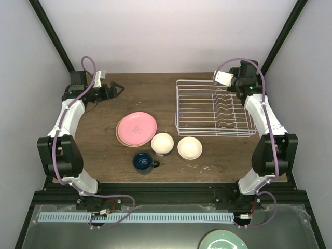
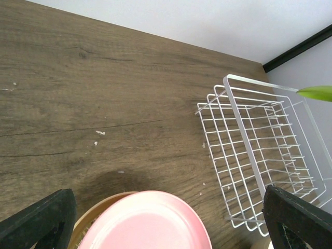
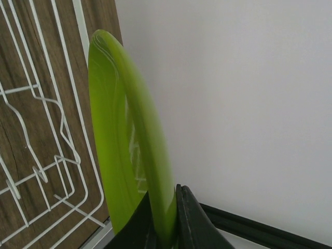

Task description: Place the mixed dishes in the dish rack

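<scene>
Next, I let go of the lime green plate with my right gripper, on edge between the rearmost wavy wires of the dish rack (image 1: 221, 98) (image 3: 45, 136).
My right gripper (image 3: 166, 223) is shut on the rim of the lime green plate (image 3: 129, 140) and holds it on edge above the right end of the white wire dish rack (image 3: 41, 129). In the top view the right gripper (image 1: 239, 89) hangs over the rack's (image 1: 215, 108) far right corner. A pink plate (image 1: 136, 128) lies on a tan plate left of the rack. Two cream bowls (image 1: 162, 143) (image 1: 190, 148) and a dark blue mug (image 1: 143, 162) stand in front. My left gripper (image 1: 116, 91) is open and empty at the far left. In its wrist view the left gripper (image 2: 168, 228) is above the pink plate (image 2: 148, 223).
A pale teal plate (image 1: 223, 241) lies off the table at the bottom edge. The rack (image 2: 264, 155) holds no dishes that I can see. A sliver of the green plate (image 2: 316, 92) shows above it. White walls close in the back and sides.
</scene>
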{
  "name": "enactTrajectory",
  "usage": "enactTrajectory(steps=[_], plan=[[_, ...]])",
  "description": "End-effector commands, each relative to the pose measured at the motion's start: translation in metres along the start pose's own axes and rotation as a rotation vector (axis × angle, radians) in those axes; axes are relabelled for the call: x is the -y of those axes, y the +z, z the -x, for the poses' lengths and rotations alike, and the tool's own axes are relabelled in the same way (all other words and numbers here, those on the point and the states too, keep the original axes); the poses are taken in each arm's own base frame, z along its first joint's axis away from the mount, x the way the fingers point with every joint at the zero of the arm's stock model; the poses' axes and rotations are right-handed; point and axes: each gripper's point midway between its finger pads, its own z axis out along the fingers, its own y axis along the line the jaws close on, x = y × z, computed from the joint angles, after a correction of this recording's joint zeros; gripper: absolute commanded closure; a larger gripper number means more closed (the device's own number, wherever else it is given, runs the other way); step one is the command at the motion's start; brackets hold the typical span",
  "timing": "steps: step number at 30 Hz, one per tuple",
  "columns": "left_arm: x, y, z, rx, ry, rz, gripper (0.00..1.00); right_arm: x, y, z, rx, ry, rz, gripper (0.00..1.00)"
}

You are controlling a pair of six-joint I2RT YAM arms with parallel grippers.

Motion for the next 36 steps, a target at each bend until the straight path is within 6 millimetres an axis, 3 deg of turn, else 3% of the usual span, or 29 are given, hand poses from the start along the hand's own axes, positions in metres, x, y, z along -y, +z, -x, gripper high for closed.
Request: enactTrajectory(steps=[1,19,31,33,36], plan=[[-0.007,0.005,-0.003,-0.012,0.002,0.009,0.00,0.006,0.005,-0.014,-0.042,-0.027,-0.026,0.99],[-0.015,0.011,-0.003,-0.013,-0.026,0.024,0.00,-0.051,0.040,-0.020,-0.035,-0.007,0.089,0.99],[-0.019,0.013,-0.001,-0.015,-0.040,0.041,0.00,-0.080,0.072,-0.036,-0.063,-0.025,0.107,0.99],[-0.021,0.014,-0.002,-0.017,-0.044,0.046,0.00,-0.080,0.074,-0.038,-0.072,-0.040,0.090,0.94],[-0.023,0.016,-0.002,-0.020,-0.048,0.050,0.00,-0.081,0.074,-0.041,-0.086,-0.052,0.079,0.72]])
